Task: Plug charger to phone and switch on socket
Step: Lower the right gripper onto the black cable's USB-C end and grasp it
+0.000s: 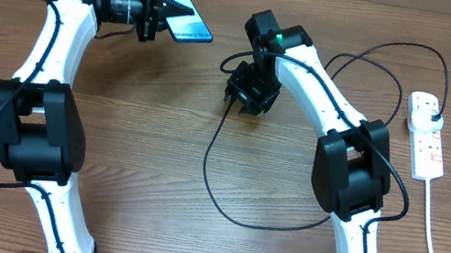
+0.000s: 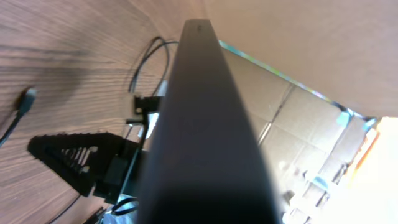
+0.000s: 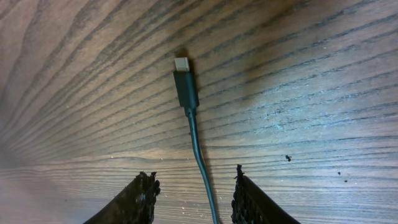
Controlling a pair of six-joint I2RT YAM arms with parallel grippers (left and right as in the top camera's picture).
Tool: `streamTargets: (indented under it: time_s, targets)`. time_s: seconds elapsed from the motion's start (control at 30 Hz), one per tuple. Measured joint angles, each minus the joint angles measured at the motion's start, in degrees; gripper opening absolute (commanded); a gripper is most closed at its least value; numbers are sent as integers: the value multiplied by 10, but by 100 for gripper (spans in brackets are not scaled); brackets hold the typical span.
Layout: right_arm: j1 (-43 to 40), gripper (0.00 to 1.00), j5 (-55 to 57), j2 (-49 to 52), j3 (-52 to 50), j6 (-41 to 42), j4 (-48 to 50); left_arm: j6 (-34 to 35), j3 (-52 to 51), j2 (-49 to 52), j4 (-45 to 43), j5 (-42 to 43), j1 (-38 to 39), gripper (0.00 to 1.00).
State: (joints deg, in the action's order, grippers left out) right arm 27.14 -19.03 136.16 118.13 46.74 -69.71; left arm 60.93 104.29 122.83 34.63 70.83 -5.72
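Note:
The fingers of my right gripper straddle the thin cable behind the connector, so I need to lift clear and grab the connector's black body (image 3: 186, 91) before I plug in the phone.
My left gripper (image 1: 161, 15) is shut on the phone (image 1: 190, 27) and holds it tilted on edge above the table at the back left, lit blue screen showing. In the left wrist view the phone's dark edge (image 2: 205, 124) fills the middle. The charger (image 1: 209, 166) is a thin black cable looped across the table; its white plug (image 1: 434, 112) sits in the socket (image 1: 426, 148) at the right. My right gripper (image 1: 245, 95) is open just above the table, fingers (image 3: 193, 177) on either side of the cable (image 3: 198, 143) behind its connector tip (image 3: 182, 65).
The socket's thick white cord (image 1: 434, 252) runs to the front right edge. The cable's loops lie around the right arm's base and toward the table's middle. Cardboard boxes (image 2: 298, 124) show beyond the table in the left wrist view.

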Motion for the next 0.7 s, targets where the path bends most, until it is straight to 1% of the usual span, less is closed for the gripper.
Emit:
streamTargets:
  time_s: [0.13, 0.27, 0.5, 0.57, 0.7]
  targets:
    - [0, 42, 0, 0, 0, 6, 2, 35, 0, 0, -30, 10, -20, 4]
    - [2, 41, -4, 4, 1, 13, 11, 52, 0, 0, -32, 14, -47, 4]
    - [2, 41, -11, 13, 11, 13, 66, 51, 0, 0, -31, 17, -64, 4]
    - [2, 45, -9, 13, 12, 10, 88, 51, 0, 0, -32, 19, -64, 4]
    - [-3, 45, -1, 13, 22, -21, 129, 51, 0, 0, -32, 21, -63, 4]
